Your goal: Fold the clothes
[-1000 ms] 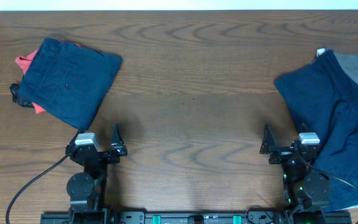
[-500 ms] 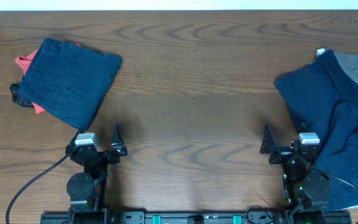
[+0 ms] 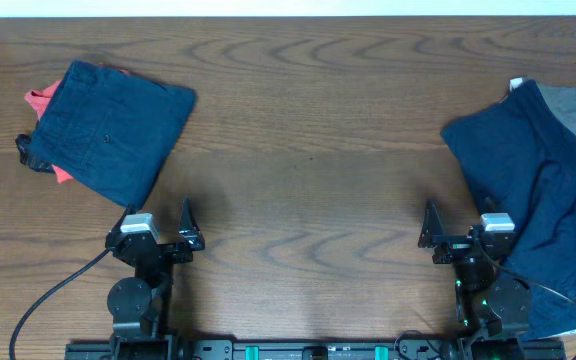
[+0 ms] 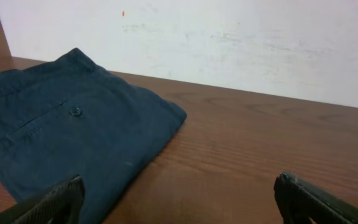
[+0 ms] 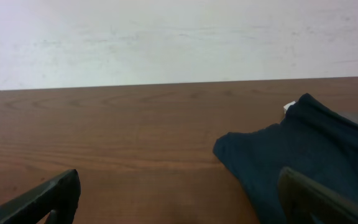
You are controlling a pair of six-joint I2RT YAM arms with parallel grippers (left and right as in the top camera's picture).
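My right gripper will close on the loose navy pile's edge (image 3: 459,160) (image 5: 235,174) facing the open table. That spot is just nearer than the corner pointing toward the folded stack.
A folded navy garment (image 3: 113,130) with a back-pocket button lies at the far left on top of a coral-red one (image 3: 43,105); it fills the left of the left wrist view (image 4: 73,143). A loose pile of navy clothes (image 3: 538,200) with a light grey one (image 3: 573,108) lies at the right edge and shows in the right wrist view (image 5: 297,155). My left gripper (image 3: 158,228) is open and empty near the front edge, just below the folded stack. My right gripper (image 3: 456,232) is open and empty beside the pile's left edge.
The brown wooden table (image 3: 308,150) spans the whole view. A white wall (image 4: 229,43) stands behind its far edge. A black cable (image 3: 48,295) runs from the left arm base. A white tag (image 3: 515,83) sticks out at the pile's top.
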